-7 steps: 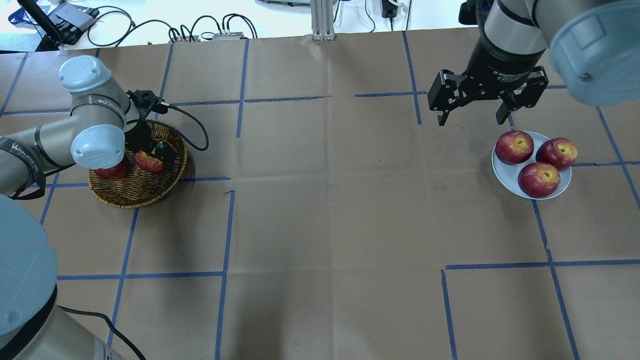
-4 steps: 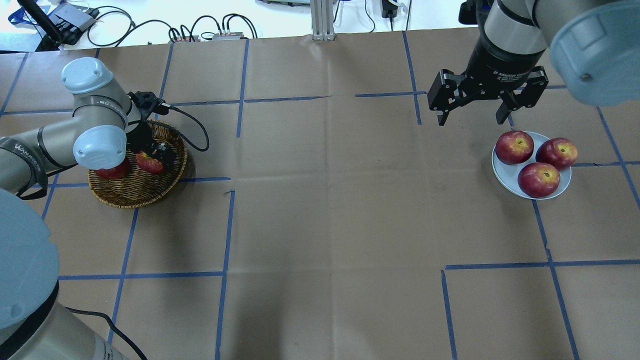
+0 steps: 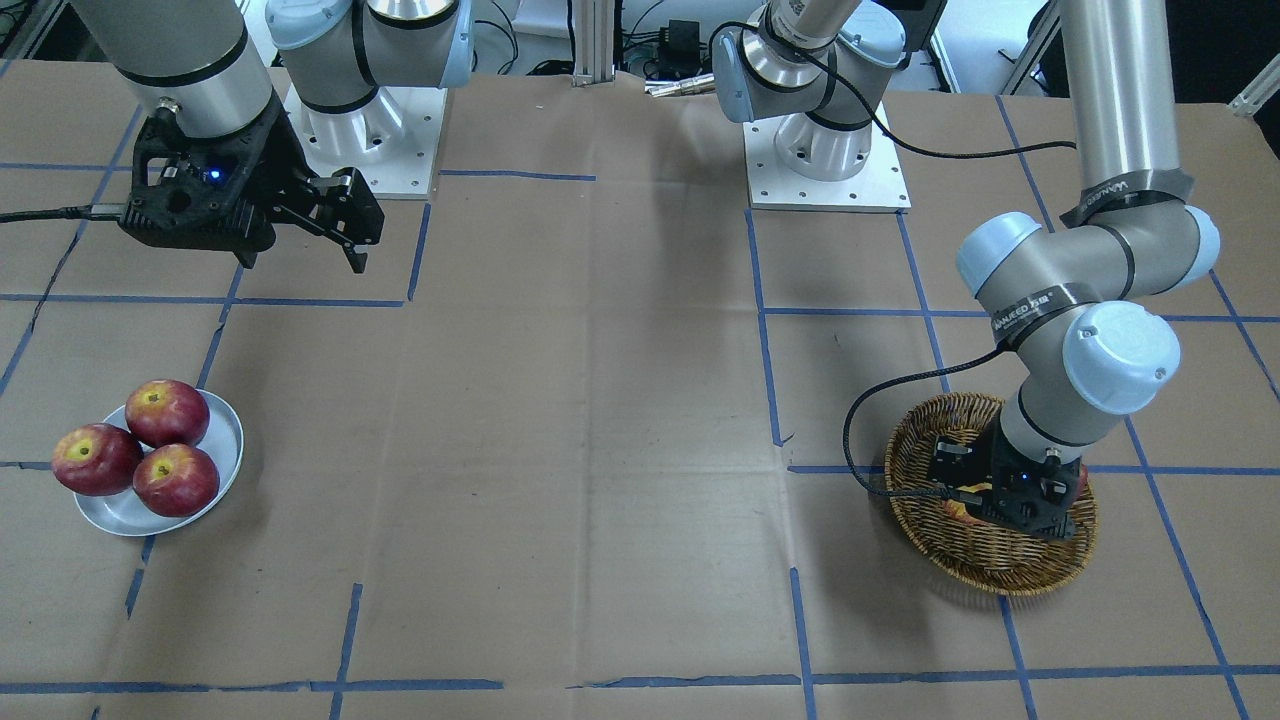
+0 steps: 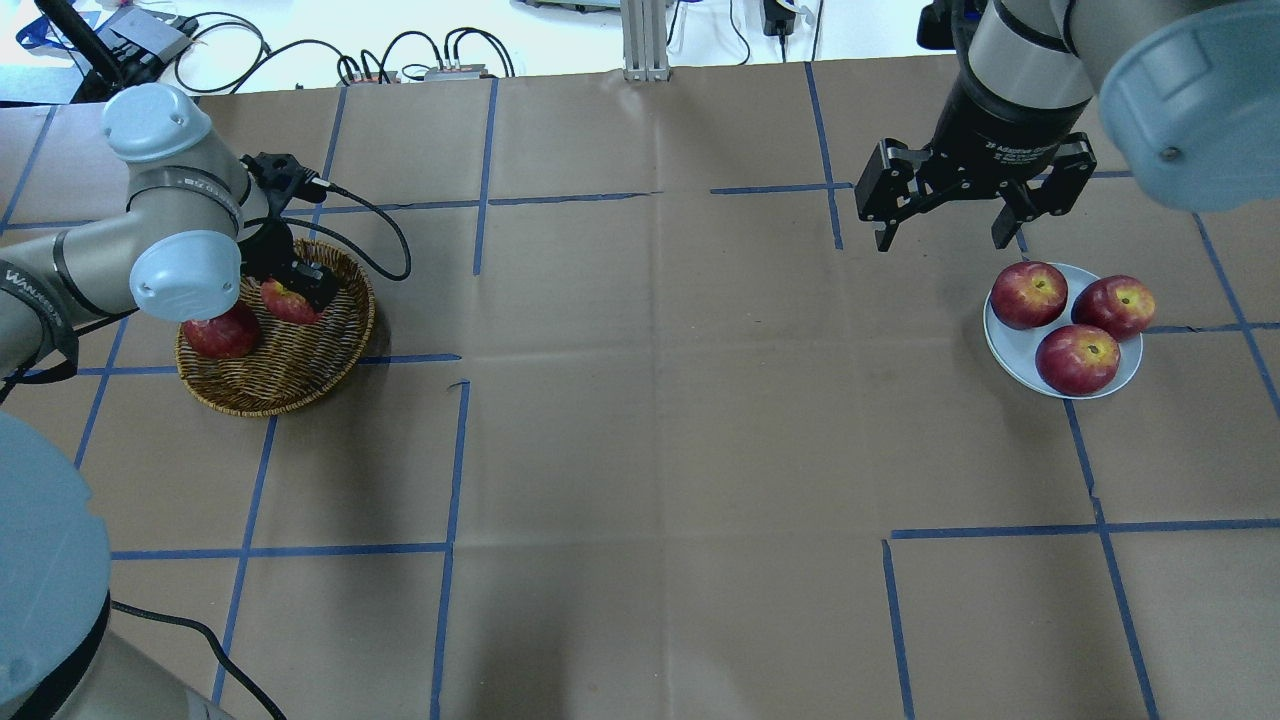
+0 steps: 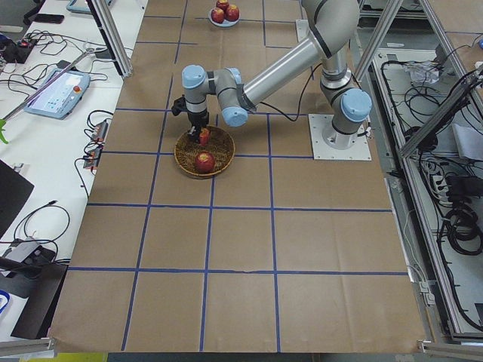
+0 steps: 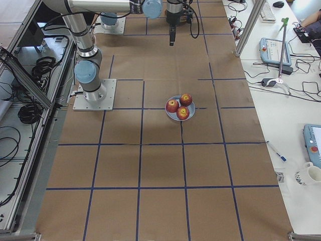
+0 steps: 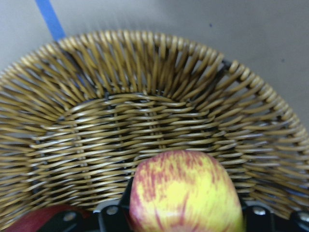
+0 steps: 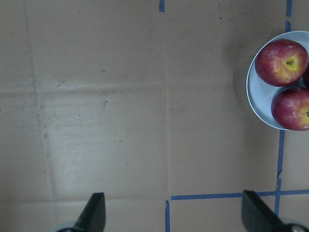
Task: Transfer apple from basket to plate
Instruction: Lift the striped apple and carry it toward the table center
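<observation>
The robot's left gripper should release the yellow apple on the brown paper midway (image 3: 582, 451) between the basket and the plate.
The yellow, red-streaked apple (image 7: 186, 195) sits between the fingers of my left gripper (image 4: 292, 296), which is shut on it. The gripper holds it just above the floor of the brown wicker basket (image 4: 300, 385). The apple also shows in the overhead view (image 4: 283, 300) and the left side view (image 5: 204, 136). The pale plate (image 4: 1010, 350) lies at the far right with three dark red apples on it. My right gripper (image 4: 941, 243) is open and empty, hovering behind the plate's left edge.
A dark red apple (image 4: 222, 335) lies in the basket beside the held one, partly under my left wrist. The three apples (image 3: 150, 445) take up most of the plate (image 3: 225, 440). Brown paper with blue tape lines covers the table between basket and plate.
My left arm has risen and drawn back a little, and the yellow-red apple has come up off the basket floor with it. The right arm has not moved.
</observation>
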### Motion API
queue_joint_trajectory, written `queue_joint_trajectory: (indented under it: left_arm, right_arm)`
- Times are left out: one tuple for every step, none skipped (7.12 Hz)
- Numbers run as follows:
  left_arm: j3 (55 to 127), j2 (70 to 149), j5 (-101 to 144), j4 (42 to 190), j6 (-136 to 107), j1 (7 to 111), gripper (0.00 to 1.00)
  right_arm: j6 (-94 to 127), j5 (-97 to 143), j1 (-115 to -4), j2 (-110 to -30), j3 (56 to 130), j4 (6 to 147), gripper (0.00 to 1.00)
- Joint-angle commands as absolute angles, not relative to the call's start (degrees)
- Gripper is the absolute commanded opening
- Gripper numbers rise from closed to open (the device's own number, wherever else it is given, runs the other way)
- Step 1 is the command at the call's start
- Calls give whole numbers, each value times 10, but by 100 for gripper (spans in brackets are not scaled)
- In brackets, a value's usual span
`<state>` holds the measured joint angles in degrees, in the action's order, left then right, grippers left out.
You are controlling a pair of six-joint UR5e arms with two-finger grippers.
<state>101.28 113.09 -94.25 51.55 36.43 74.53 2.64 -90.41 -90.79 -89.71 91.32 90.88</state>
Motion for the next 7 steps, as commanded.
queue_joint_trajectory:
  left_arm:
    - [1003,1099,-940,542,263,803,52]
    - [1003,1092,-941,542,176,856,52]
    - [1002,1090,-941,542,95,903,52]
    - [1002,1095,-938,542,6,957,52]
    - [997,1106,-934,541,-84,1009,52]
    - [981,1126,-935,541,-153,1065,52]
    - [958,1161,-936,541,-197,1107,52]
  right_arm:
    - [26,-904,-908,-896,913,909,100]
    - [26,-904,-908,-896,913,908,100]
    - [26,-904,-908,-897,913,908,100]
    - [26,-904,-908,-896,913,908,100]
    - [26,-904,-908,-896,913,908,100]
    - [26,-904,-908,-896,913,909,100]
    - [26,-905,-908,-896,913,908,100]
